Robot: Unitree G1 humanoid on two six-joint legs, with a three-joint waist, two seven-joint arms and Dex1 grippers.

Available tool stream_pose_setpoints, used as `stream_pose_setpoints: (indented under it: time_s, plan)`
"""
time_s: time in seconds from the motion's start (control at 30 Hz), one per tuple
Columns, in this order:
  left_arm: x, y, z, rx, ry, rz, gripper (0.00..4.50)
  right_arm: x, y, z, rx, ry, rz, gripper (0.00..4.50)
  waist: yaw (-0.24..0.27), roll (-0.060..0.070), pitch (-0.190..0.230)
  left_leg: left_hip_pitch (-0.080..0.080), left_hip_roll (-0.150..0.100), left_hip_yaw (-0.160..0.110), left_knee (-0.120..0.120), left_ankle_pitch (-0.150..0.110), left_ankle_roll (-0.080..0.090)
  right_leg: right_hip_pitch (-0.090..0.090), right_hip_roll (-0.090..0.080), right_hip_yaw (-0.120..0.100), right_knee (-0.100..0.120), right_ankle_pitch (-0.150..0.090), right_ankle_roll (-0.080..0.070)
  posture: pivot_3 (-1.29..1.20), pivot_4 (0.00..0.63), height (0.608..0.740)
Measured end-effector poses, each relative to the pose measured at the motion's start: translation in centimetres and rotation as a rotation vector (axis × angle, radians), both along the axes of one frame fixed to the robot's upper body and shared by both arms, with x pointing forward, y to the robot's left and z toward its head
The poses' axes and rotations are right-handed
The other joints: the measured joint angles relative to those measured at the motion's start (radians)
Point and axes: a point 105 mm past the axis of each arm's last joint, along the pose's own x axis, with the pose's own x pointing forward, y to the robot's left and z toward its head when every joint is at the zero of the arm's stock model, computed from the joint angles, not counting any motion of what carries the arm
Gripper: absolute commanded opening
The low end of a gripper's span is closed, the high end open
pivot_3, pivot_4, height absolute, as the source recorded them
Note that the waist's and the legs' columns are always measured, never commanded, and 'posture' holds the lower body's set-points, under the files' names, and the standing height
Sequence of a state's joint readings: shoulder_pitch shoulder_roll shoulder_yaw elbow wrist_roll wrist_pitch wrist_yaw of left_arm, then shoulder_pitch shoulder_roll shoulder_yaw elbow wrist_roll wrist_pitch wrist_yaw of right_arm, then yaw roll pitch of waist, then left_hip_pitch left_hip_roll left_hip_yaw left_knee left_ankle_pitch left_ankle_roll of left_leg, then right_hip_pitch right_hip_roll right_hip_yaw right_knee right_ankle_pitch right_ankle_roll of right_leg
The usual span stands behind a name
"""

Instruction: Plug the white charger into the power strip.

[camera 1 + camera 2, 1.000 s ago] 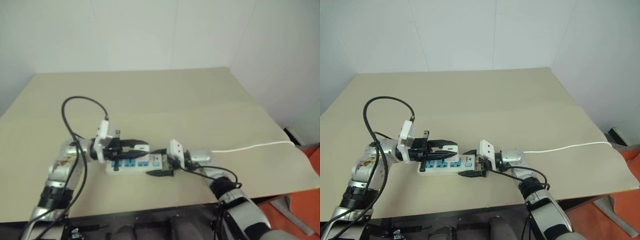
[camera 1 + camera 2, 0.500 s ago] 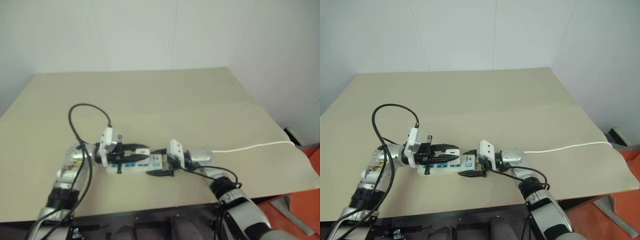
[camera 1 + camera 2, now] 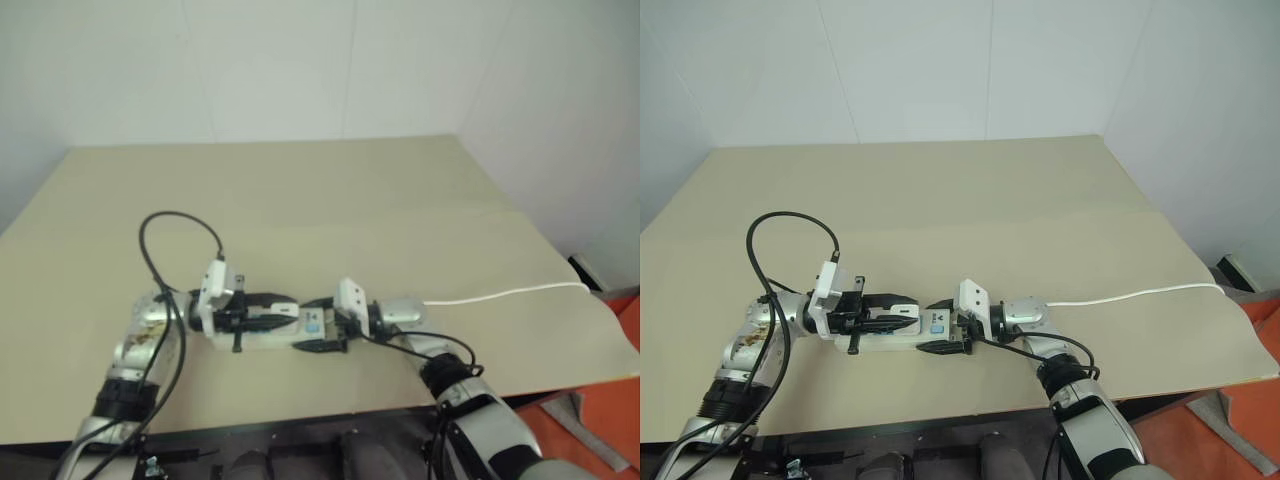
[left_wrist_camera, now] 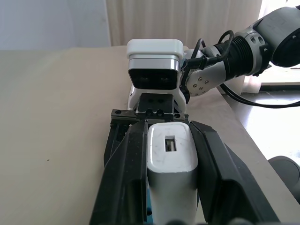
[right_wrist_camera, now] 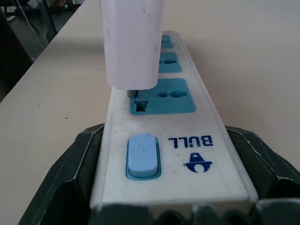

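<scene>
Next, my left hand releases the white charger in the power strip's socket [image 3: 285, 325] nearest the blue switch.
The power strip [image 3: 940, 326] lies on the tan table, a white bar with blue sockets [image 5: 161, 96] and a blue switch [image 5: 142, 154]. My right gripper [image 3: 937, 326] is shut on its switch end, one black finger [image 5: 77, 164] against each long side. The white charger [image 4: 171, 154] is held upright in my left gripper [image 3: 912, 313], which is shut on it and lies level along the strip. The charger [image 5: 132, 42] stands over the socket nearest the switch, with its prongs still just above the slots. The rest of the strip lies hidden under the left gripper.
The strip's thin white cable [image 3: 1140, 295] runs right across the table to its right edge. A black cable loop [image 3: 790, 225] arches over my left arm. The table's front edge [image 3: 940, 405] is close below the strip. A white wall stands behind.
My left gripper has sunk with the charger toward the strip and now covers the blue sockets that showed beneath it. The right gripper and the strip have kept still.
</scene>
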State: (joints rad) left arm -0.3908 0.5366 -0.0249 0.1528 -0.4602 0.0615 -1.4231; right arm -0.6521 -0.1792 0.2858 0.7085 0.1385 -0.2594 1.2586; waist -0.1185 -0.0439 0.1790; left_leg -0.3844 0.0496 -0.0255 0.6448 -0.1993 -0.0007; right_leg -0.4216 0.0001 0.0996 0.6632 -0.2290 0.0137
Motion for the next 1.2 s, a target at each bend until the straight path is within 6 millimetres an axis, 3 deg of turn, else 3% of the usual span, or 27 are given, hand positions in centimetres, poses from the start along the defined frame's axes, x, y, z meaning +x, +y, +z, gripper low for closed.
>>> stream_pose_setpoints:
  time_s: [0.4, 1.2]
  plan:
    - [0.9, -0.3, -0.1, -0.008, -0.024, 0.037, 1.03, 0.0, 0.0, 0.0, -0.001, 0.003, -0.002, 3.43, 0.001, 0.0, 0.0, 0.0, 0.0, 0.0, 0.0, 0.0, 0.0, 0.0, 0.0, 0.0, 0.0, 0.0, 0.0, 0.0, 0.15, 0.74]
    - [0.3, -0.2, -1.2, 0.02, -0.009, 0.013, 1.03, 0.0, 0.0, 0.0, -0.002, 0.004, 0.001, 3.43, 0.0, 0.0, 0.0, 0.0, 0.0, 0.0, -0.002, 0.0, 0.0, 0.0, 0.0, 0.0, -0.001, -0.001, -0.001, 0.0, 0.15, 0.74]
